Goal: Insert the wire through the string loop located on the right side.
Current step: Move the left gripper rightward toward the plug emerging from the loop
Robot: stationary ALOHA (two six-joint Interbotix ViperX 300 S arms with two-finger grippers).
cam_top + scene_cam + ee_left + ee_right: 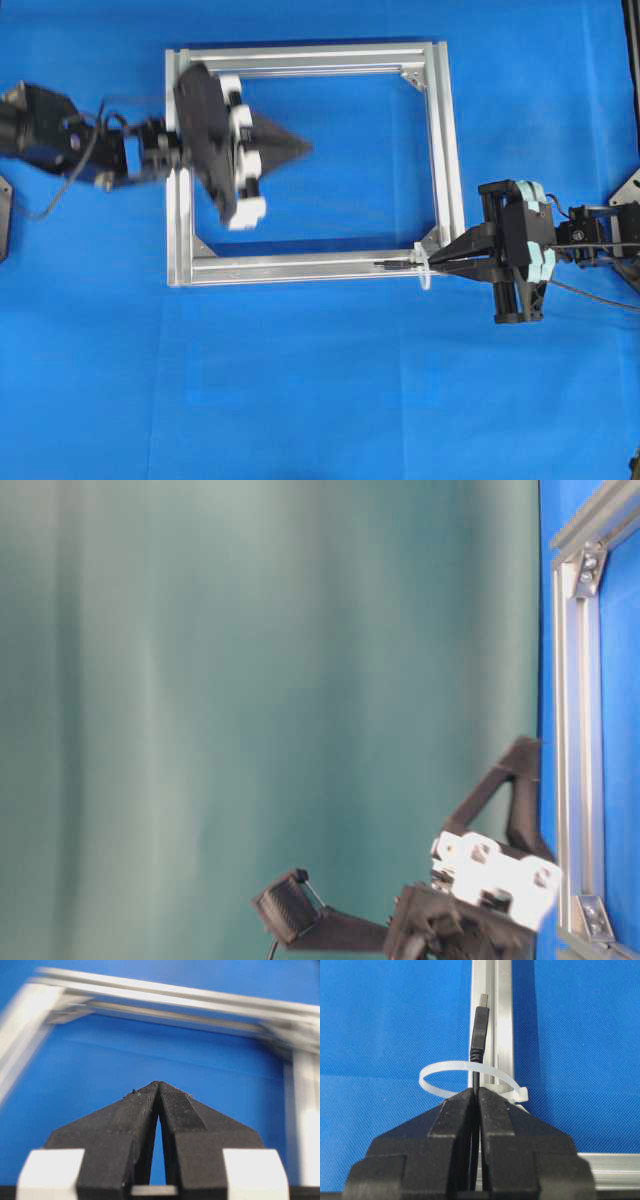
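Next, my left gripper closes on the wire's small plug (pixel 397 264) past the whitish string loop.
The wire (pixel 479 1035) is a thin black cable with a small plug tip; it passes through the whitish string loop (pixel 445 1067) and lies along the silver frame's bar. My right gripper (pixel 476 1091) is shut on the wire just behind the loop. In the overhead view the right gripper (pixel 437 262) sits at the frame's lower right corner, with the string loop (pixel 424 266) and the wire (pixel 396 265) pointing left beyond it. My left gripper (pixel 305 147) hovers inside the frame near its left bar, shut and empty; its tips (pixel 158 1084) meet over blue cloth.
The square silver frame (pixel 310 62) lies on the blue cloth. Triangular corner brackets (pixel 412 78) sit inside its corners. The table-level view shows the left arm's gripper (pixel 495 865) beside the frame's bar (pixel 580 730). Dark fixtures (pixel 632 190) stand at the table's edges.
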